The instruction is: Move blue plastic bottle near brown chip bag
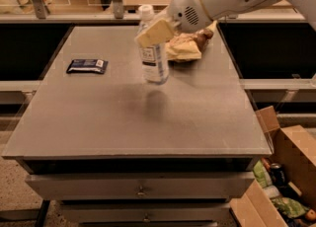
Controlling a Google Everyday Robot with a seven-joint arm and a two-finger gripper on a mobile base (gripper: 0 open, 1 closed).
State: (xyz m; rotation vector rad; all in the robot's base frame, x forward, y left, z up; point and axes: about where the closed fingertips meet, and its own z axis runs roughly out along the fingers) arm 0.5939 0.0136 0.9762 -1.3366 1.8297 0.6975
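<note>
Next, the gripper sets the blue plastic bottle down upright on the grey table (171, 77) just in front of the brown chip bag.
The plastic bottle (154, 58) is clear, with a white cap and a white-and-blue label. It is upright and held a little above the grey table (98, 122), with its shadow on the surface below it. My gripper (155, 32), with tan fingers, is shut on the bottle's upper part and reaches in from the upper right. The brown chip bag (186, 46), wrinkled brown and pale yellow, lies at the back of the table just right of the bottle. The arm partly covers the bag.
A flat dark blue wrapped bar (87, 66) lies at the table's left. An open cardboard box (291, 167) with cans and packets stands on the floor at the lower right. Drawers (140, 186) sit under the tabletop. A counter runs behind the table.
</note>
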